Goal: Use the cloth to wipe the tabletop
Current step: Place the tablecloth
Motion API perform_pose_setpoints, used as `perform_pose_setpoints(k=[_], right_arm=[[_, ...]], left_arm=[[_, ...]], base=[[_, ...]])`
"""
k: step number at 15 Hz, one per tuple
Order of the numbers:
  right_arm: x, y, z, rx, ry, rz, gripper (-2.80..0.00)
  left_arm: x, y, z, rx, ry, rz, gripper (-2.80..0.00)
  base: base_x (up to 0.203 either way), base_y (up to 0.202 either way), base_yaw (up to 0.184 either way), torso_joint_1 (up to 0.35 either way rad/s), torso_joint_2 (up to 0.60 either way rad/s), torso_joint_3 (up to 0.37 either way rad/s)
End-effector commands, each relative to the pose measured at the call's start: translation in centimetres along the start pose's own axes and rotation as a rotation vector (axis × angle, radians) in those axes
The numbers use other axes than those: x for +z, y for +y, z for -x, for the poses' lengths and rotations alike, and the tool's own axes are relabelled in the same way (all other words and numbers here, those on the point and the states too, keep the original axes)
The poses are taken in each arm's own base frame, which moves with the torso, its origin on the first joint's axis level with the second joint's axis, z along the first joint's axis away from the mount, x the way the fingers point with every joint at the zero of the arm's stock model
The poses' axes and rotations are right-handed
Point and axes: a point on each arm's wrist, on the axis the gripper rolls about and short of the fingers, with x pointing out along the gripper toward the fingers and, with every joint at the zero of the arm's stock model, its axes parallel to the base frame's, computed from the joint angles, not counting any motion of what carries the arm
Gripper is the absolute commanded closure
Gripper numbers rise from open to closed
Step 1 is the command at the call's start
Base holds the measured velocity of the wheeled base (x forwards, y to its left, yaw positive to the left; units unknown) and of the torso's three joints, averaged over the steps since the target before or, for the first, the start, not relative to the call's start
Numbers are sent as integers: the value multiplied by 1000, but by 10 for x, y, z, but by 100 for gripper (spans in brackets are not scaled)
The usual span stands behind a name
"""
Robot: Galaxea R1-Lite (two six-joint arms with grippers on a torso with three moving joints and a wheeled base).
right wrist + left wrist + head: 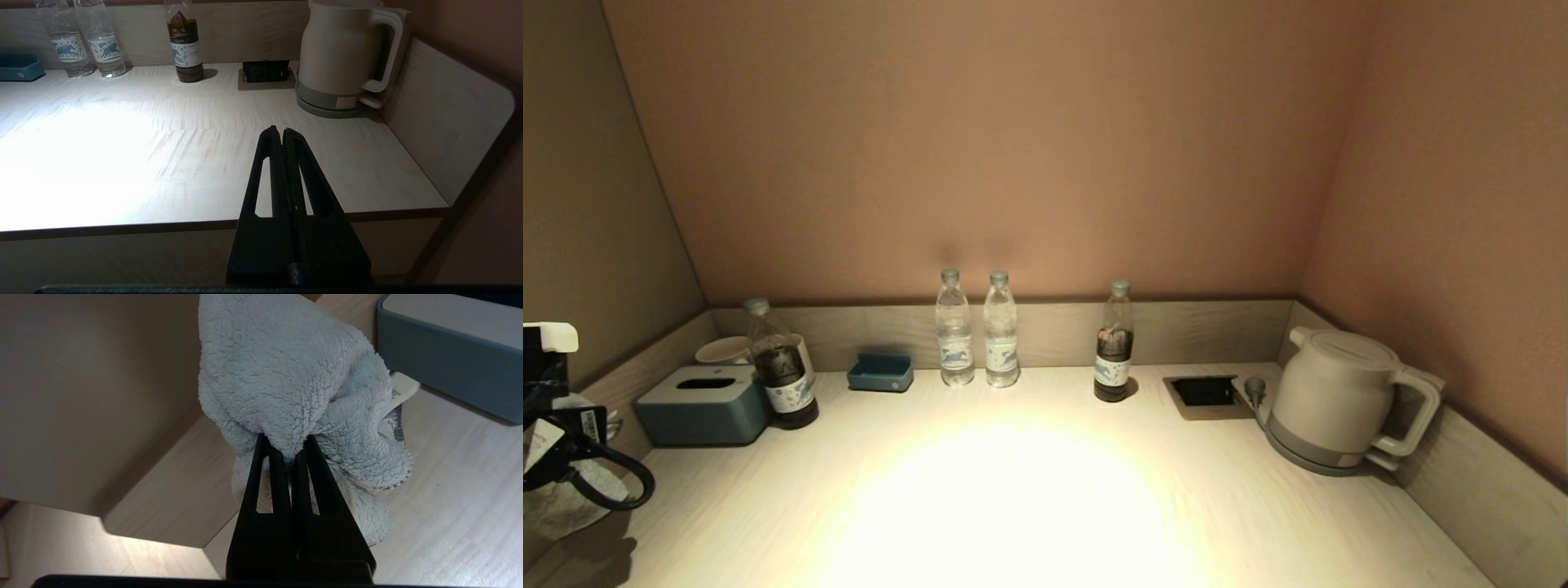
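I need to let go of the pale blue cloth with my left gripper on the tabletop (pixel 645 505) (pixel 358 455) just in front of the blue-grey tissue box.
My left gripper (pixel 288 443) is shut on a fluffy pale blue cloth (pixel 294 379), which bunches and hangs beyond the fingertips just above the light wood tabletop (pixel 457 486), beside the blue-grey tissue box (pixel 449 363). In the head view the left arm and the cloth (pixel 568 498) sit at the far left edge, near the table's front left corner. My right gripper (pixel 282 132) is shut and empty, held off the table's front edge at the right side; it does not show in the head view.
Along the back wall stand a tissue box (pixel 703 404), a white cup (pixel 723 349), a dark bottle (pixel 783 377), a blue tray (pixel 880 371), two clear bottles (pixel 976 331), another dark bottle (pixel 1114 343), a recessed socket (pixel 1205 392) and a kettle (pixel 1339 400). Raised side walls bound the table.
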Motion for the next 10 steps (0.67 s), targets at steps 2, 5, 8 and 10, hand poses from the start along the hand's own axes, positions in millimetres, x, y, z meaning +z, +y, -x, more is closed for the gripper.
perform_pose_setpoints(k=[2,5,8,10], right_arm=[[0,0,0,2,1,0,0],[0,0,0,2,1,0,0],[0,0,0,2,1,0,0],[0,0,0,0,1,0,0]], left_arm=[[-7,-14,-20,9,-53,68,0],[-15,-25,-34,0,-146,163,0],[-23,-30,-39,-1,-172,193,0],[-34,-33,-41,0,-197,212,0]], base=[[0,0,0,0,0,0],[0,0,0,0,0,0],[0,0,0,0,0,0],[0,0,0,0,0,0]])
